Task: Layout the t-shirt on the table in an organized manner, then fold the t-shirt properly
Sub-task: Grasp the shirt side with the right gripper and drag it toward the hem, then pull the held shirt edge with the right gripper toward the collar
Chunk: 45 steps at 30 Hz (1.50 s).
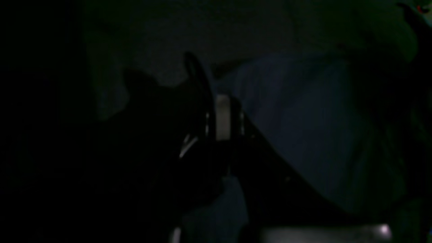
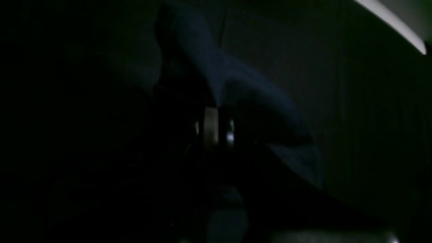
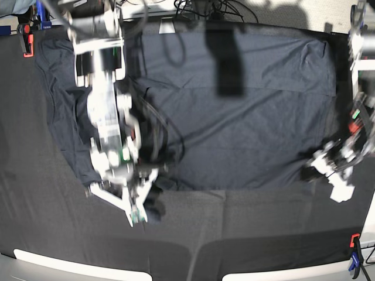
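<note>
Next, I let go of the t-shirt's hem with my right gripper farther in from the table's front, beneath my right gripper's arm (image 3: 121, 139).
The dark navy t-shirt (image 3: 246, 129) lies spread wide over the far half of the table (image 3: 263, 234), its near hem running across the middle. In the base view my right gripper (image 3: 151, 202) sits at the hem's left part, shut on a pinch of the cloth. My left gripper (image 3: 306, 174) is at the hem's right corner, also shut on the shirt. Both wrist views are very dark. In the right wrist view a ridge of t-shirt (image 2: 216, 74) rises from the right gripper (image 2: 212, 111). In the left wrist view the left gripper (image 1: 222, 101) has the t-shirt (image 1: 303, 128) beside it.
Orange clamps hold the black cloth at the far left corner (image 3: 27, 45) and the near right corner (image 3: 353, 240). The table's pale front edge (image 3: 47, 260) runs along the bottom. Cables and gear lie beyond the far edge (image 3: 199, 9).
</note>
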Available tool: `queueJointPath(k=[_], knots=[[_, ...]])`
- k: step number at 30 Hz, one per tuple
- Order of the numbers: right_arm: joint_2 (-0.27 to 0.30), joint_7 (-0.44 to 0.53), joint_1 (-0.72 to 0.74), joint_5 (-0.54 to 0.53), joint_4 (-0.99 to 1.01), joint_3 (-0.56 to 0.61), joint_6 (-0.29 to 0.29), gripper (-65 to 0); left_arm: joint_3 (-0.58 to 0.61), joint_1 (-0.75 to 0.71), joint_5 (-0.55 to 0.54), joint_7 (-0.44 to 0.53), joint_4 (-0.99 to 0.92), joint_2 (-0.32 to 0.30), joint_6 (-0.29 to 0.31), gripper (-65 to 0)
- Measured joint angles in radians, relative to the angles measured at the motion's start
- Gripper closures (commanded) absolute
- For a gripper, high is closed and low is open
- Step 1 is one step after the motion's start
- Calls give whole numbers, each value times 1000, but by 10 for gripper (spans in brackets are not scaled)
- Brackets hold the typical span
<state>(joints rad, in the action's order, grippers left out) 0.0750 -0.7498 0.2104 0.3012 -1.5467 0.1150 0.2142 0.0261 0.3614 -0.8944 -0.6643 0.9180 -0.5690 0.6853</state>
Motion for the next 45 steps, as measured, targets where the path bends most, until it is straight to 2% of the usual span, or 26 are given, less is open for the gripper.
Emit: queueJointPath(k=[2, 6, 15, 20, 26, 31, 37, 42, 45], knots=[[0, -8, -53, 19, -60, 0, 0, 0, 0, -64, -62, -37, 107, -36, 0, 0], [0, -17, -149, 41, -175, -1, 1, 0, 0, -174, -68, -97, 311, -72, 0, 0], [3, -24, -329, 64, -326, -4, 3, 0, -11, -416, -61, -159, 594, -77, 4, 0], [3, -31, -402, 64, -327, -4, 3, 0, -127, -533, -65, -172, 697, -77, 4, 0], [4, -30, -435, 63, -327, -4, 3, 0, -241, -603, -66, -168, 745, -77, 4, 0], [5, -29, -435, 62, -327, -21, 3, 0, -243, -631, -62, -170, 745, -76, 4, 0], [6, -30, -435, 59, -327, -124, 3, 0, -243, -655, 80, -166, 745, -76, 5, 0], [16, -31, -436, -43, -327, -172, 3, 0, -243, -655, 69, -109, 745, -60, -4, 0], [20, -33, -439, -48, -327, -170, 16, 0, -243, -655, 68, -103, 745, -38, -4, 0]])
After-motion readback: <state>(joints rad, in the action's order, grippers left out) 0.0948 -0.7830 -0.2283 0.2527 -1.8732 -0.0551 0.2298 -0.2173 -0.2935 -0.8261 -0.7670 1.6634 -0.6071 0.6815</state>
